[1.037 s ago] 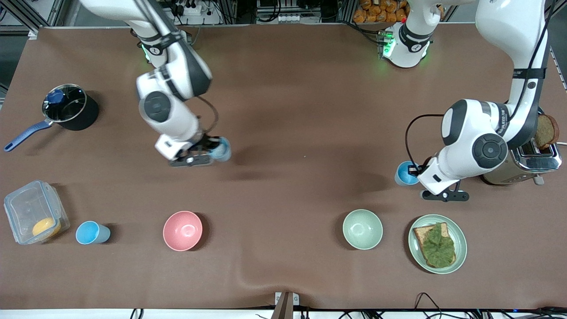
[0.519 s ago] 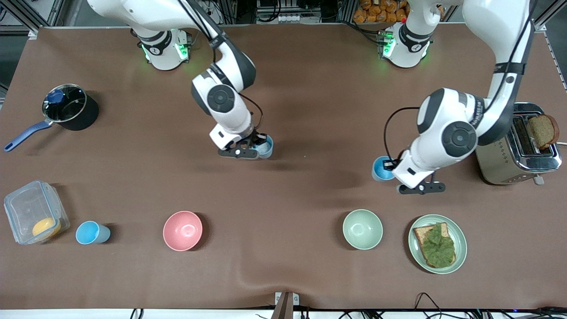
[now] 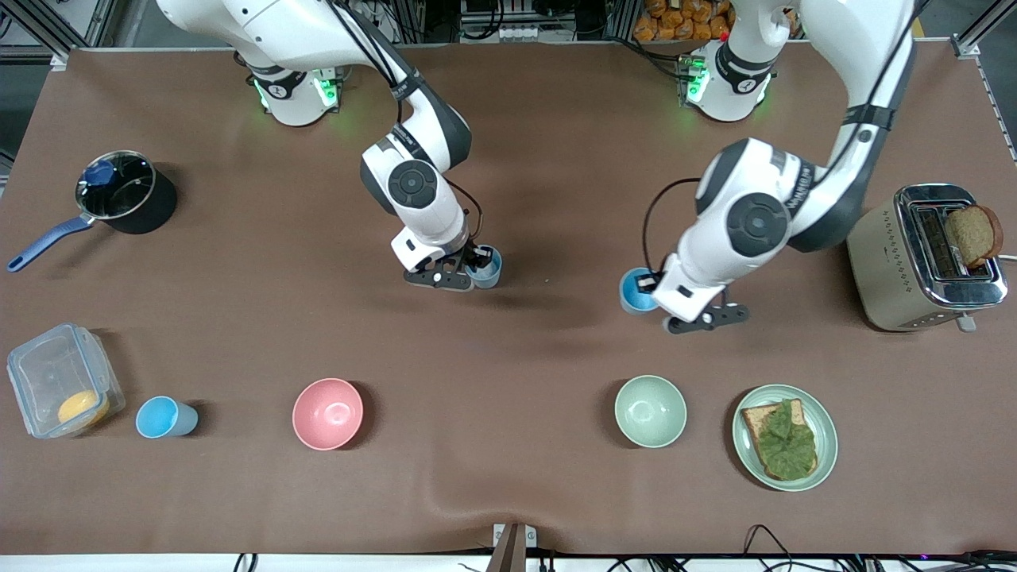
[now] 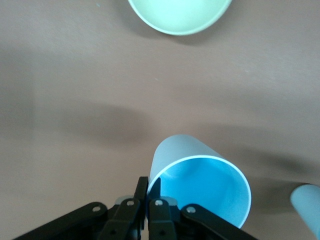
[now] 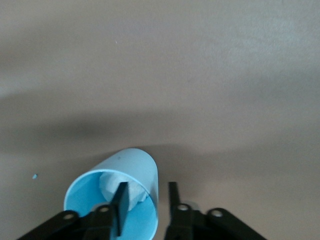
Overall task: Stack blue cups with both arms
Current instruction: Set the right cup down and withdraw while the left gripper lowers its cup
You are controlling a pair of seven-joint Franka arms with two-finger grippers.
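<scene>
I need to use my left gripper to put its blue cup inside the upright light-blue cup at the table's middle [image 3: 481,262] [image 4: 309,207] and let go of it there.
My right gripper [image 3: 475,264] is at the table's middle, around the rim of a light-blue cup [image 3: 486,270] that stands upright. In the right wrist view one finger [image 5: 121,202] is inside this cup [image 5: 135,167] and the other is outside, with a gap between them, so this gripper [image 5: 147,197] is open. Something pale lies in the cup. My left gripper [image 3: 651,292] is shut on the rim of a second blue cup [image 3: 636,291] and holds it over the table. In the left wrist view the gripper [image 4: 148,189] pinches that cup [image 4: 200,185]. A third blue cup [image 3: 165,417] stands beside the clear box.
A pink bowl [image 3: 327,413] and a pale green bowl [image 3: 650,411] stand nearer to the front camera. A plate with toast [image 3: 826,445] and a toaster [image 3: 890,262] are at the left arm's end. A black pot [image 3: 151,210] and a clear box [image 3: 40,373] are at the right arm's end.
Both arms have carried their cups toward the table's middle. The right arm barely moved in the last half second. The left arm kept moving toward the right arm's cup.
</scene>
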